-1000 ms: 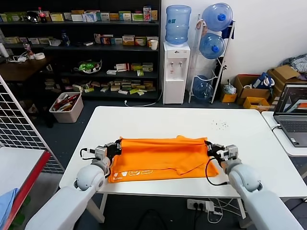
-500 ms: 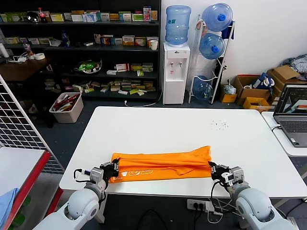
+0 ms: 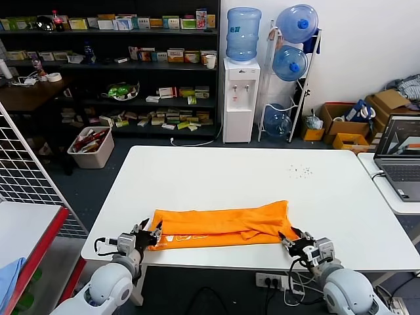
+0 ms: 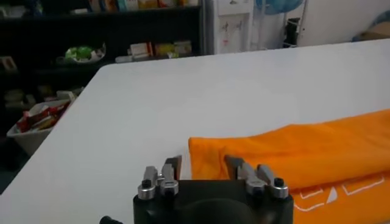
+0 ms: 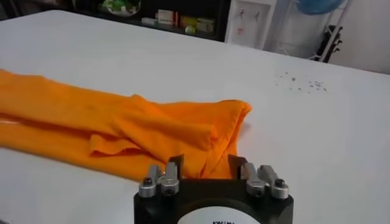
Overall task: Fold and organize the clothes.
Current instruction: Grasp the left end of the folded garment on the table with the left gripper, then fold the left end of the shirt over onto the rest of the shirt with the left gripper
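The shirt's bunched end is far from my left gripper, so it should pinch the shirt's printed end (image 3: pixel 161 226) and drag the shirt closer before folding it across.
The clothes are one bright orange T-shirt (image 3: pixel 223 223), folded into a long narrow strip along the near edge of the white table (image 3: pixel 216 170). Pale print shows near its left end. My left gripper (image 3: pixel 152 231) stands open at the shirt's left end. In the left wrist view, the shirt (image 4: pixel 292 152) has its corner lying between the spread fingers of the left gripper (image 4: pixel 204 163). My right gripper (image 3: pixel 289 238) stands open at the right end. In the right wrist view, bunched folds of the shirt (image 5: pixel 122 122) reach in between the parted fingers of the right gripper (image 5: pixel 206 161).
A laptop (image 3: pixel 400 157) sits on a side table to the right. A red-edged table with a light blue cloth (image 3: pixel 10 275) and a wire rack (image 3: pixel 26 170) stand to the left. Small dark specks (image 3: pixel 300 172) dot the table's far right. Shelves and a water dispenser (image 3: pixel 241 92) stand behind.
Both grippers drew the shirt's far edge toward the near table edge, folding it into a narrow strip. Then both opened and let go, moving slightly nearer to me.
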